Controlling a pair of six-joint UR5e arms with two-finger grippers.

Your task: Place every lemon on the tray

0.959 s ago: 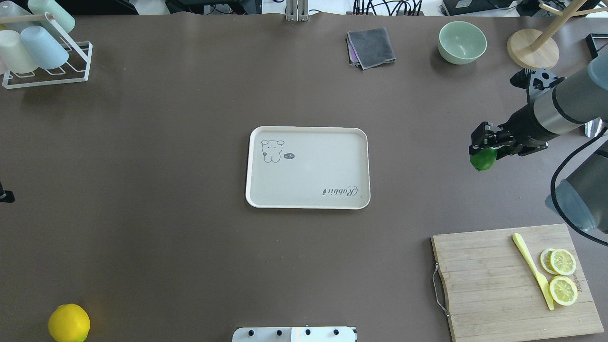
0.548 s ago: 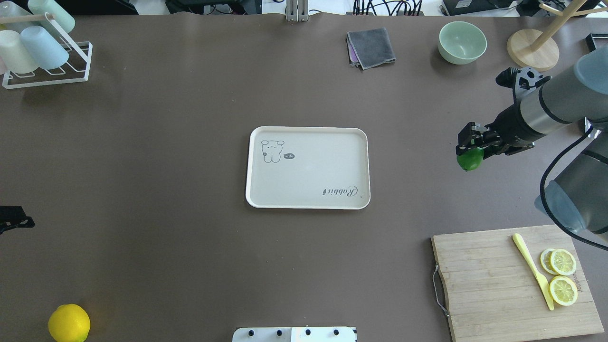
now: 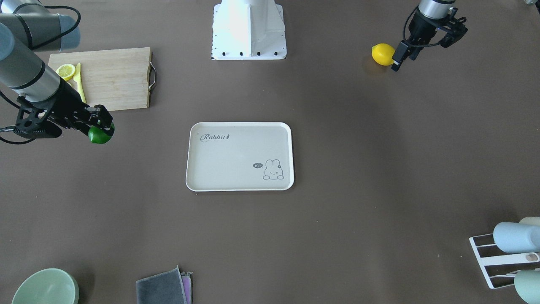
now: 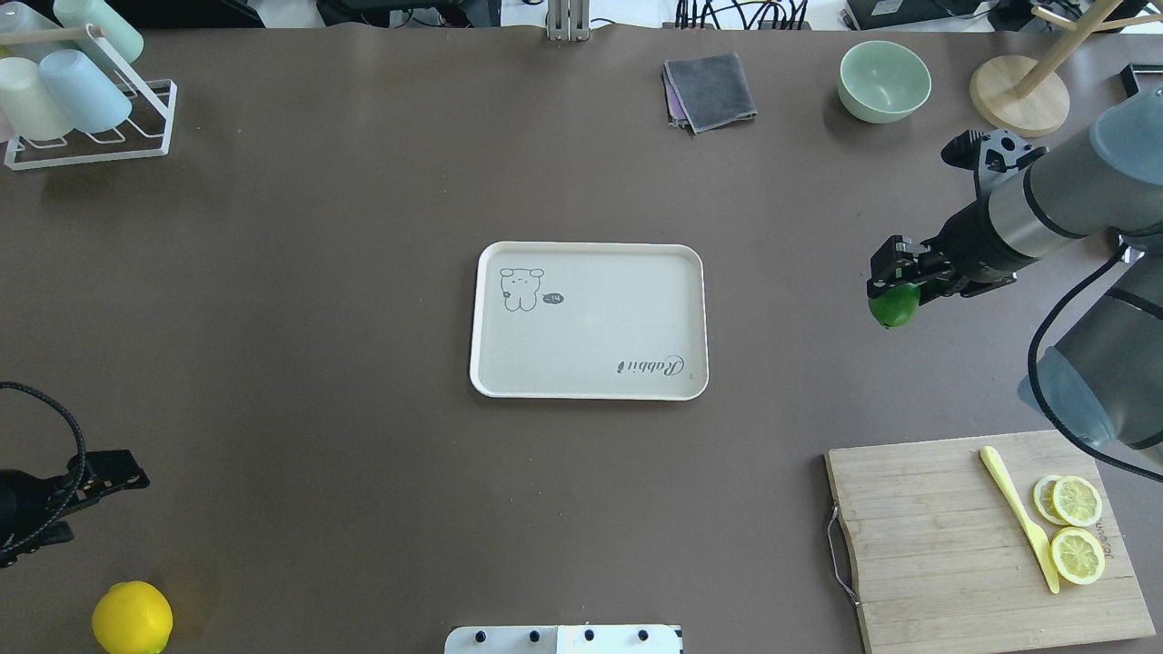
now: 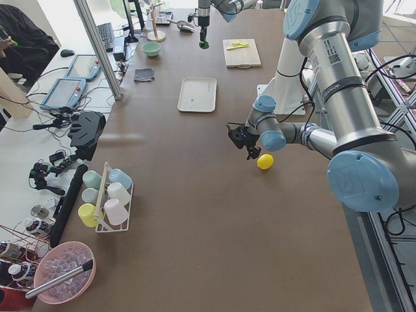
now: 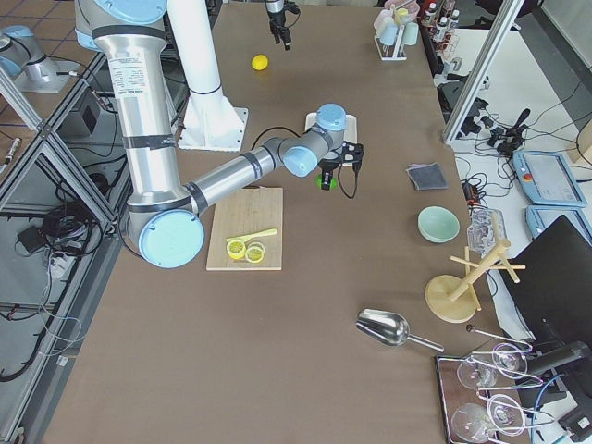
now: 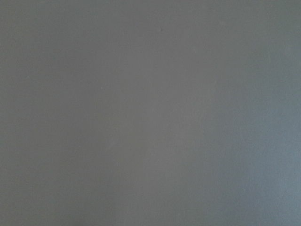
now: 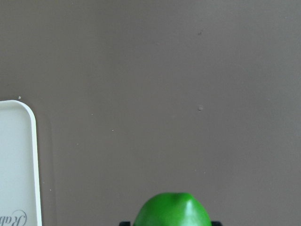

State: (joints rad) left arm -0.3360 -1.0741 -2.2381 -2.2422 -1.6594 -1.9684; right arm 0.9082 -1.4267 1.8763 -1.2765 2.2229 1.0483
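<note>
I will close my left gripper around the middle of the yellow lemon [image 3: 383, 54], because this lemon belongs on the tray too.
The green lemon [image 4: 895, 309] is held in my right gripper [image 4: 892, 295], which is shut on it above the bare table, right of the tray [image 4: 600, 318]. The right wrist view shows the green lemon [image 8: 173, 211] at the bottom and the tray's edge [image 8: 16, 165] at the left. The yellow lemon [image 4: 132, 618] lies at the near left corner of the table. My left gripper [image 3: 396, 63] looks open and empty, hovering just beside the yellow lemon [image 3: 382, 54]. The tray holds nothing.
A wooden cutting board [image 4: 927, 536] with lemon slices [image 4: 1077, 556] and a yellow knife [image 4: 1018, 518] sits near right. A green bowl [image 4: 884, 80], a grey cloth [image 4: 710, 91], a wooden stand [image 4: 1018, 91] and a cup rack [image 4: 82, 100] line the far edge.
My right gripper has carried the green lemon leftward, closer to the tray. My left arm has come further into view and moved nearer to the yellow lemon.
</note>
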